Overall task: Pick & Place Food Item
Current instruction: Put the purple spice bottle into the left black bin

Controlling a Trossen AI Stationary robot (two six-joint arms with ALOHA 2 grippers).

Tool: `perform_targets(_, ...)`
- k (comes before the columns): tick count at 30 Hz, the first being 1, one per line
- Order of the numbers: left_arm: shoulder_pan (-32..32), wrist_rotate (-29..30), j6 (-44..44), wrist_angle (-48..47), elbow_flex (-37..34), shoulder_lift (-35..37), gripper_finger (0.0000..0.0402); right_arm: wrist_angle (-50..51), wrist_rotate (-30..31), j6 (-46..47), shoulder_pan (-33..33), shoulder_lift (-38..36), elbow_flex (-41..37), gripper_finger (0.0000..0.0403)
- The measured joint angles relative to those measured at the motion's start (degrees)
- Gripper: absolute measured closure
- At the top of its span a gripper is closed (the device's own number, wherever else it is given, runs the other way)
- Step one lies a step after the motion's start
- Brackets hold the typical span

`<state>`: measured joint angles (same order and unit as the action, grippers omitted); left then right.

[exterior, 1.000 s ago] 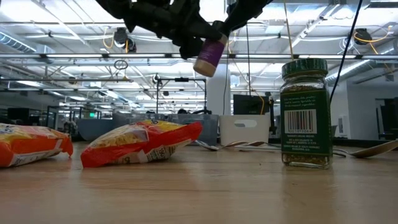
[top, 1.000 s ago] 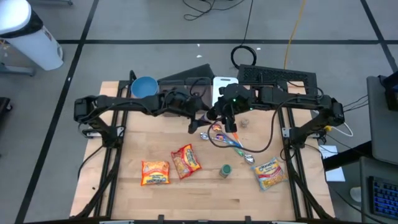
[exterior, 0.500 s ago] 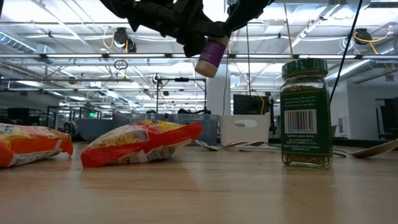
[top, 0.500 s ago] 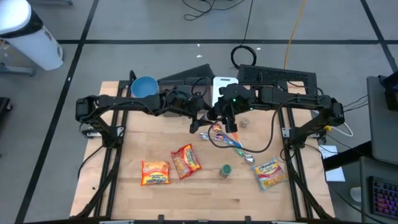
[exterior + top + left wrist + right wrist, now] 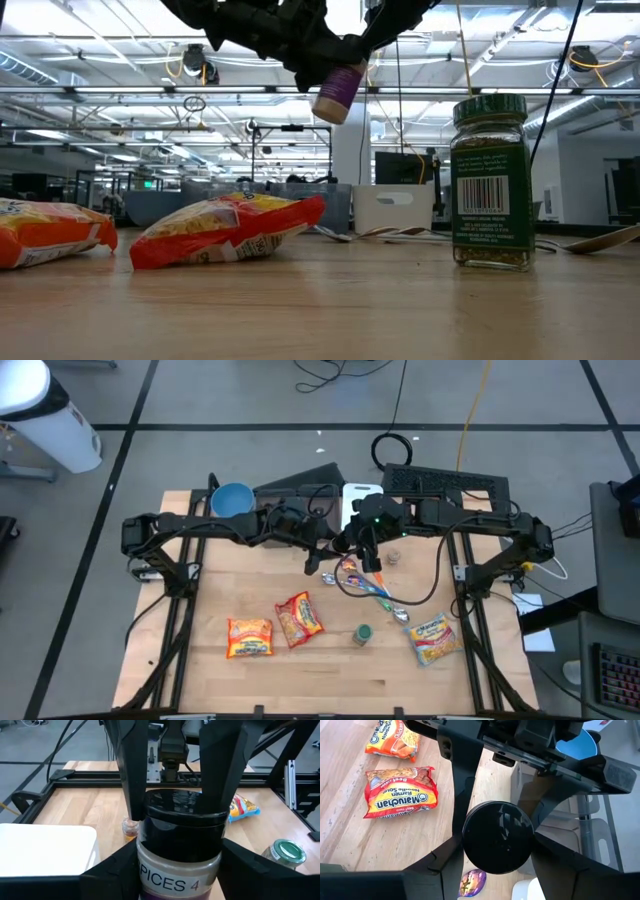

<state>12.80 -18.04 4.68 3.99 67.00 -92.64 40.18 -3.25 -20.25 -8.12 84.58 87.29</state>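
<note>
The tilted spice jar is held only by its lid in my right gripper, so I should back off and grab the spice jar's purple body [image 5: 341, 88] from the side.
A spice jar [image 5: 338, 92] with a black lid, a white "SPICES 4" band and a purple label hangs tilted high above the table's far middle. Both grippers meet on it. My left gripper [image 5: 328, 547] comes from the table's left and is shut on the jar's body [image 5: 175, 880]. My right gripper [image 5: 352, 547] comes from the right and is closed on the lid [image 5: 498, 837]. In the high view the arms hide the jar. My left gripper pinches the jar's body just under the lid [image 5: 142, 857] between its two fingers, which lie across the jar. The jar is lifted clear and tilted, its bottom end [image 5: 326, 108] hanging free below. My right gripper has its two fingers [image 5: 445, 857] on opposite sides of the black lid's rim [image 5: 150, 810]. It comes at the jar from the lid end, slanting down from the table's right. The lid's top faces its wrist camera.
Two red ramen packets [image 5: 298, 618] [image 5: 249, 637] lie near left and a yellow one [image 5: 433, 638] near right. A green-lidded jar [image 5: 363, 634] stands between them. Spoons lie under the grippers. A blue bowl [image 5: 232, 500] and a white bin [image 5: 362, 498] stand at the far edge.
</note>
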Motion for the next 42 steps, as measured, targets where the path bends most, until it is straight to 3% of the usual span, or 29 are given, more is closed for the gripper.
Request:
perform_targets(6, 0.0, 0.0, 1.0, 0.0, 0.0, 0.0, 0.0169, -0.2, 0.0, 0.0, 0.0, 0.0, 0.0, 0.0212)
perform_targets(13, 0.0, -0.1, 2.3, 0.1, 0.0, 0.0, 0.0194, -1.1, 0.1, -0.2, 0.0, 0.0, 0.0, 0.0184)
perform_targets(20, 0.0, 0.1, 2.8, -0.2, -0.1, 0.0, 0.0183, -4.0, 0.3, -0.3, 0.0, -0.2, 0.0, 0.0171)
perform_targets(29, 0.0, -0.1, 4.1, -0.3, -0.1, 0.1, 0.0194, -3.3, 9.5, -0.2, 1.4, -4.6, 0.0, 0.0153)
perform_targets(34, 0.7, 0.0, 4.8, -2.8, -0.1, 2.7, 0.0186, -0.7, 9.2, 3.0, 1.5, -10.2, -0.4, 0.0126)
perform_targets(38, 1.1, -0.6, 5.8, -3.7, -0.1, 6.0, 0.0190, -2.5, 9.2, 5.8, 1.5, -15.3, -5.4, 0.0109)
perform_targets(42, 2.0, -3.4, 6.7, -3.4, -0.1, 9.2, 0.0194, -10.8, 9.3, 8.1, 1.4, -19.7, -15.7, 0.0104)
